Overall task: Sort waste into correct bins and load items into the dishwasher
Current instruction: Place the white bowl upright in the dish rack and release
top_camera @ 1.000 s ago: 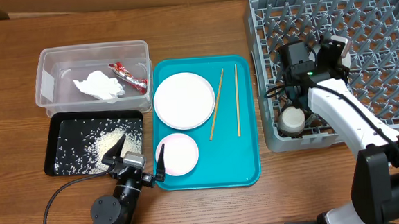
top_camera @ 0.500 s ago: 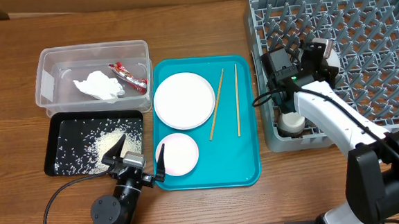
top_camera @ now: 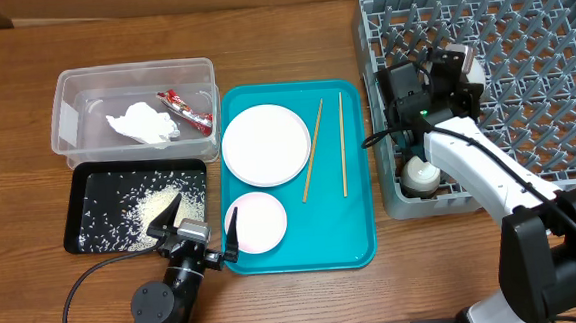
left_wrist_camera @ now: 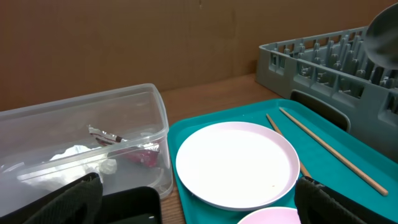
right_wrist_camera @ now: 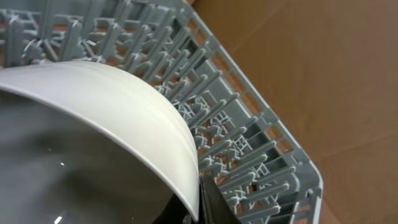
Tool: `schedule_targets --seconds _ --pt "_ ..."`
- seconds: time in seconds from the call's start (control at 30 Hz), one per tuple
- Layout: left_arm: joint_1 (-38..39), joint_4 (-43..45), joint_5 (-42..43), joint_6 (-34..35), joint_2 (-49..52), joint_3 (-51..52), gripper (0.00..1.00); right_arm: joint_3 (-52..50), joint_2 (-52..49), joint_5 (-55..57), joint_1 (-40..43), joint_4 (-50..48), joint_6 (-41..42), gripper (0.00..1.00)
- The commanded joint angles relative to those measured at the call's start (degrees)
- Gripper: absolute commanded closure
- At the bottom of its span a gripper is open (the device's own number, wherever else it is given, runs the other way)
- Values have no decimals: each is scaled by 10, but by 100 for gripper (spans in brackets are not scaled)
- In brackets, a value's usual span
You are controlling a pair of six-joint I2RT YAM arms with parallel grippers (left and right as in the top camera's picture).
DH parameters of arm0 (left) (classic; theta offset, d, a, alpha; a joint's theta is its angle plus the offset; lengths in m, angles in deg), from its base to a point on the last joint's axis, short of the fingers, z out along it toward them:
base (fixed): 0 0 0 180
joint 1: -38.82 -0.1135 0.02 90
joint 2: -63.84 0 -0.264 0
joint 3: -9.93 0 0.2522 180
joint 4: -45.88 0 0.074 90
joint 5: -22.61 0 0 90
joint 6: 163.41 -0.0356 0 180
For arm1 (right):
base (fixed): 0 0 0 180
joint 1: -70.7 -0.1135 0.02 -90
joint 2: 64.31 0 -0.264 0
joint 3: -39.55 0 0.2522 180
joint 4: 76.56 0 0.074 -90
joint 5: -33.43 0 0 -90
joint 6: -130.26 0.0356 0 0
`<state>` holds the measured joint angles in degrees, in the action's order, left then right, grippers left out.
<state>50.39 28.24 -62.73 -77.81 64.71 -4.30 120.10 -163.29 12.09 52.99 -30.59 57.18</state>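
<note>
Next, the right gripper releases the whitish bowl on the grey rack's wires (top_camera: 441,99) just behind the small white cup.
My right gripper (top_camera: 451,73) is shut on the rim of the whitish bowl (right_wrist_camera: 93,124) and holds it tilted over the left part of the grey dish rack (top_camera: 534,86). A small white cup (top_camera: 419,174) sits in the rack's front left corner. The white plate (top_camera: 265,144), the pink bowl (top_camera: 256,222) and two chopsticks (top_camera: 312,150) lie on the teal tray (top_camera: 304,253). My left gripper (top_camera: 200,229) is open and empty, low between the black tray and the pink bowl.
The clear tub (top_camera: 70,120) holds the white tissue (top_camera: 143,123) and the red wrapper (top_camera: 185,110). The black tray (top_camera: 91,209) holds loose rice (top_camera: 160,201). The left wrist view shows the plate (left_wrist_camera: 236,163) and the tub (left_wrist_camera: 81,143).
My right gripper has moved left with the bowl inside the rack, towards the rack's left wall above the cup. The left arm has not moved.
</note>
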Motion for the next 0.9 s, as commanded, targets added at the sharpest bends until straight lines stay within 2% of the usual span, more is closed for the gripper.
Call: schedule_targets --seconds 0.0,0.2,0.27,0.47,0.87 --pt "-4 -2 -3 10 -5 2 0 -4 -2 -6 -1 1 -7 96" --pt "-4 -2 -3 10 -5 2 0 -4 -2 92 2 -20 -26 96" --pt "-4 -2 -3 10 -5 2 0 -4 -2 84 7 -31 -52 96" --pt "-4 -2 -3 10 -5 2 0 -5 -6 11 17 -14 -52 96" --pt "-4 -2 -3 10 -5 2 0 -7 -32 11 -13 59 -48 96"
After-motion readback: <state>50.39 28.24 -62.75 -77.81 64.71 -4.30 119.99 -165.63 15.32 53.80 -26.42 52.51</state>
